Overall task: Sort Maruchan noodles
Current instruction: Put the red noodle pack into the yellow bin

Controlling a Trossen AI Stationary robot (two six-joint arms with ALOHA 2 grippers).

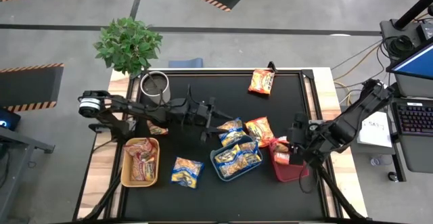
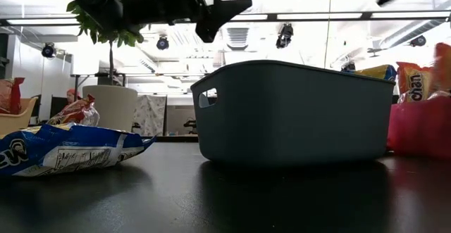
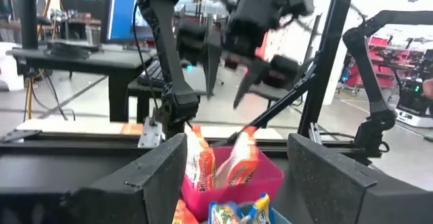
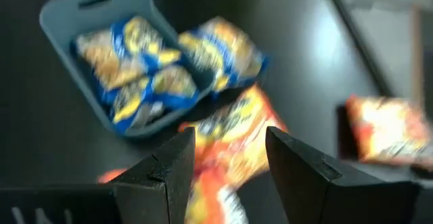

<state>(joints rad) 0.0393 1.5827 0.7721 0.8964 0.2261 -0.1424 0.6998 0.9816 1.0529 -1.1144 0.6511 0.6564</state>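
Next, I move my left gripper back to the loose red packet under my left arm and close it on the packet's near-side end (image 1: 161, 132).
Maruchan noodle packets lie on the black table and in three trays. The yellow tray (image 1: 128, 176) holds red packets, the blue tray (image 1: 218, 162) blue-and-yellow ones, and the red tray (image 1: 298, 173) orange ones (image 3: 237, 166). Loose packets lie flat: an orange one (image 1: 261, 82) at the far edge, an orange one (image 1: 260, 130) and a blue one (image 1: 231, 130) mid-table, and a blue one (image 1: 186, 172) near the front. My left gripper (image 1: 218, 121) hovers open at mid-table, its fingers level and pointing toward the right. My right gripper (image 1: 289, 143) hangs open and empty above the red tray.
A potted plant (image 1: 128, 45) stands at the far left corner. One more packet (image 1: 159, 130) lies partly under my left arm. Bare black tabletop shows along the far side and at the near right corner.
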